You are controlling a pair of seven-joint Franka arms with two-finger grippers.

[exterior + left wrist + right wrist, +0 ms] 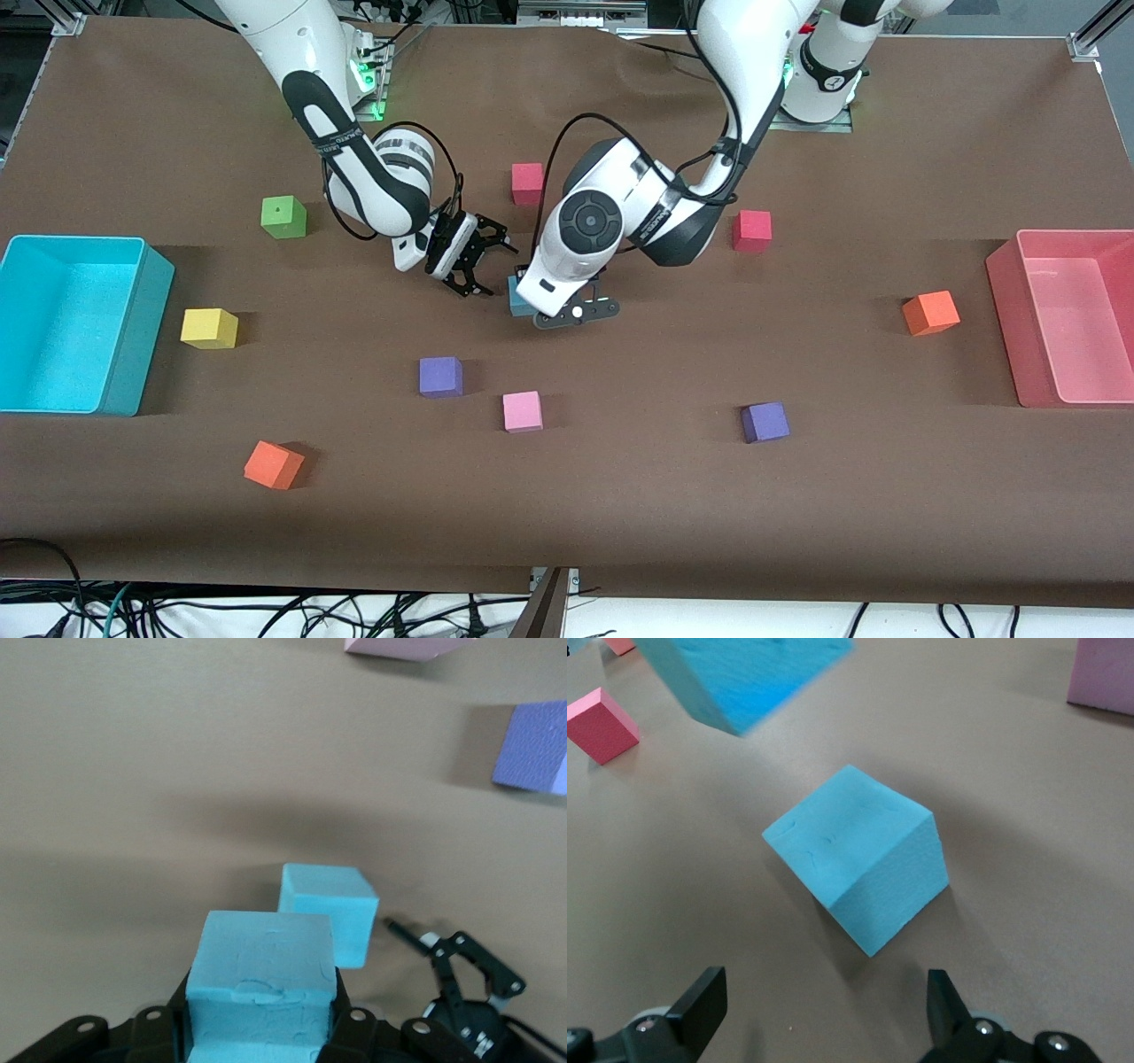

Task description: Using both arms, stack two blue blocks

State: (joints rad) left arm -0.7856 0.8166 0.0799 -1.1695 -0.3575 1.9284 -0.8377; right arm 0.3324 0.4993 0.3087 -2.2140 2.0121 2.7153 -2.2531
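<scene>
I need to use my left gripper to set the sky-blue block down squarely on top of the second blue block (525, 283) (330, 881) and let go.
My left gripper (264, 997) is shut on a sky-blue block (261, 979) and holds it above the table, close beside the second blue block (326, 908), which rests on the table. In the front view the left arm's wrist (576, 239) covers its fingers and the held block; one blue block (517, 298) shows at its edge. My right gripper (485, 266) is open and empty, low over the table just short of the resting block (859, 855), toward the right arm's end. The right wrist view shows its fingers apart (824, 1005) and the held block (735, 673) above.
Purple cubes (440, 376) (765, 422) and a pink cube (522, 411) lie nearer the front camera. Red cubes (527, 182) (751, 230) and a green cube (283, 217) lie farther. A cyan bin (71, 241) and a pink bin (1001, 266) stand at the table's ends.
</scene>
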